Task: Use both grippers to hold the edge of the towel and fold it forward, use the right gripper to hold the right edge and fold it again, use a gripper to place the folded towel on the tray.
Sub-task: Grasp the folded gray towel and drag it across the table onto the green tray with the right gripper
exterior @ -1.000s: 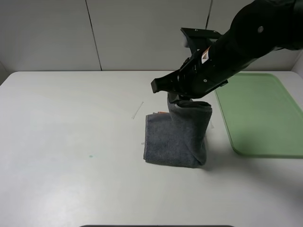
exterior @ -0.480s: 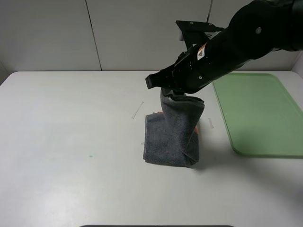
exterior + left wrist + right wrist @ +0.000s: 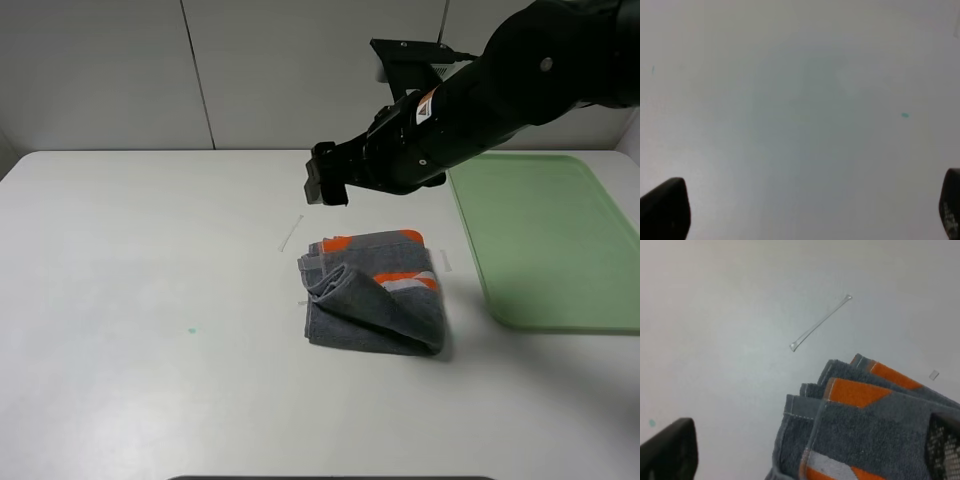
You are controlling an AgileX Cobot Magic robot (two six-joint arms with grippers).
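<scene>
My right gripper is to close on the towel's grey band (image 3: 414, 259) at its tray side, between the towel's orange far corner and the orange-and-white stripe.
The towel (image 3: 375, 295) lies on the white table as a loose, rumpled fold, dark grey with orange and white stripes showing on top. My right gripper (image 3: 325, 187) hangs above its far left corner, open and holding nothing. In the right wrist view the towel (image 3: 875, 425) covers only the lower right, with bare table at the left, between the right gripper's two black fingertips, which stand wide apart. The pale green tray (image 3: 550, 240) sits bare to the right of the towel. My left gripper (image 3: 807, 207) is open over bare table and is out of the exterior high view.
A thin clear strip (image 3: 290, 235) lies on the table just left of the towel, and shows as a clear strip (image 3: 820, 322) in the right wrist view. A small tape scrap (image 3: 445, 260) lies between towel and tray. A teal speck (image 3: 191, 330) marks the table further left.
My right gripper opened and let go of the raised towel edge. The lifted flap dropped onto the towel, turning up the orange stripes. The arm shifted slightly left.
</scene>
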